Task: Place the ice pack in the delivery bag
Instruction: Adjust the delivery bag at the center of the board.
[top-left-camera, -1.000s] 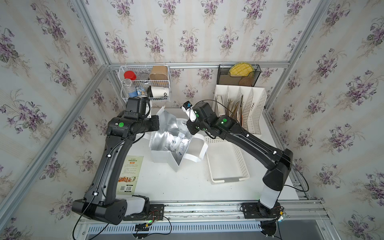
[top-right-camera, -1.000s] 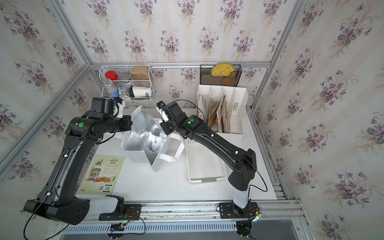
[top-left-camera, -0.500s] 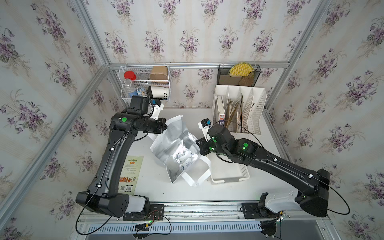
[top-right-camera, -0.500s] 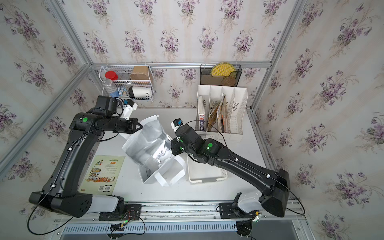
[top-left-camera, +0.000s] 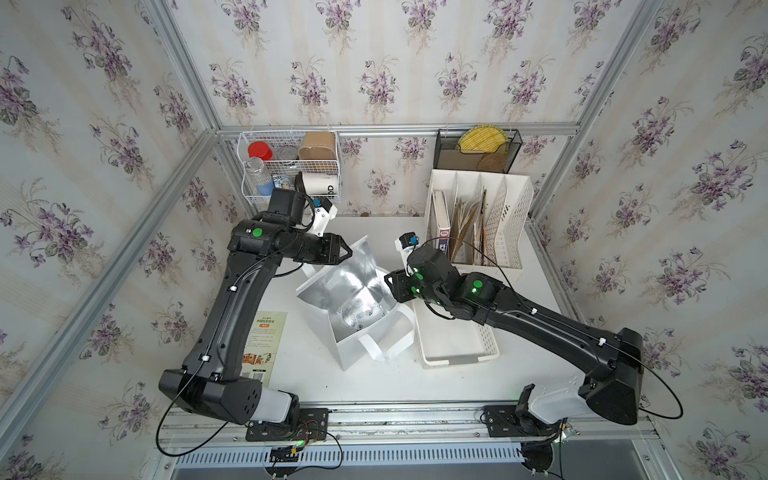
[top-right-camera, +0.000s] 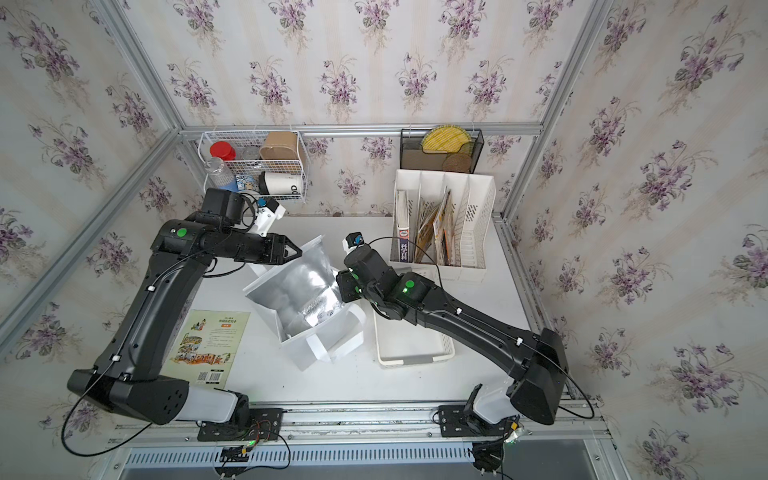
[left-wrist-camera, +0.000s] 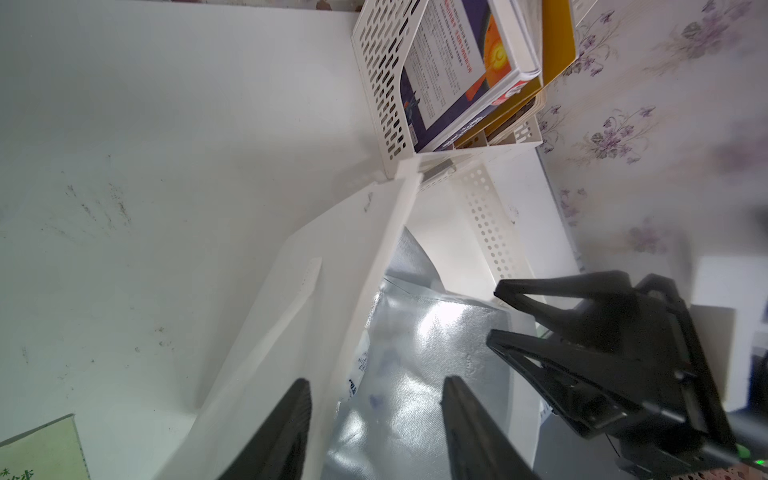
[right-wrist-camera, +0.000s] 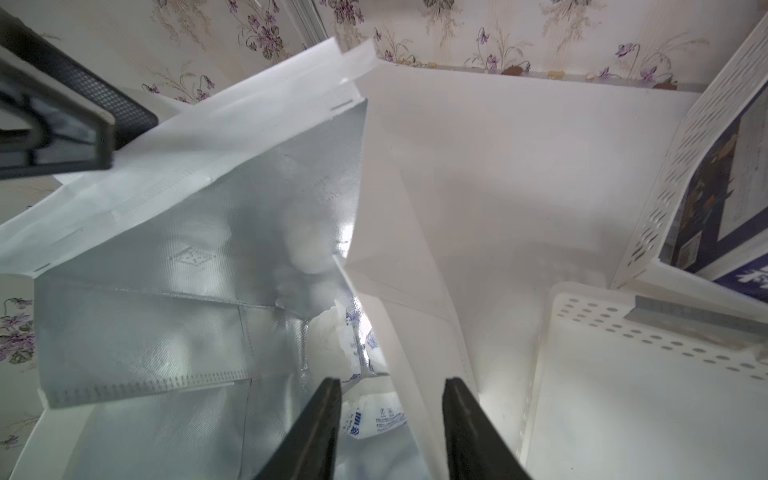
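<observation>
The delivery bag is crooked and the robot's right gripper is at its side, so the robot should turn the bag square before the right gripper takes the flap's corner (top-left-camera: 365, 240).
The delivery bag (top-left-camera: 365, 340) (top-right-camera: 316, 332), white with silver lining, stands open-mouthed mid-table in both top views. Inside it lies the ice pack (right-wrist-camera: 376, 419), a white pouch with blue print; an edge of it shows in the left wrist view (left-wrist-camera: 358, 368). My left gripper (top-left-camera: 348, 252) (left-wrist-camera: 377, 380) is open, its fingers either side of the bag's far-left wall (left-wrist-camera: 332, 291) without pinching it. My right gripper (top-left-camera: 388, 279) (right-wrist-camera: 392, 380) is open too, straddling the bag's right wall above the ice pack, holding nothing.
A white perforated basket (top-left-camera: 457, 353) sits against the bag's right side. A file organizer (top-left-camera: 478, 224) with books stands behind the right arm. A booklet (top-left-camera: 264, 345) lies at the left. A wire basket (top-left-camera: 291, 166) and a black mesh holder (top-left-camera: 478, 149) hang on the back wall.
Both grippers, shut on the bag's rim a second ago, have opened and let it go. The bag came forward from the back, and the right gripper came with it.
</observation>
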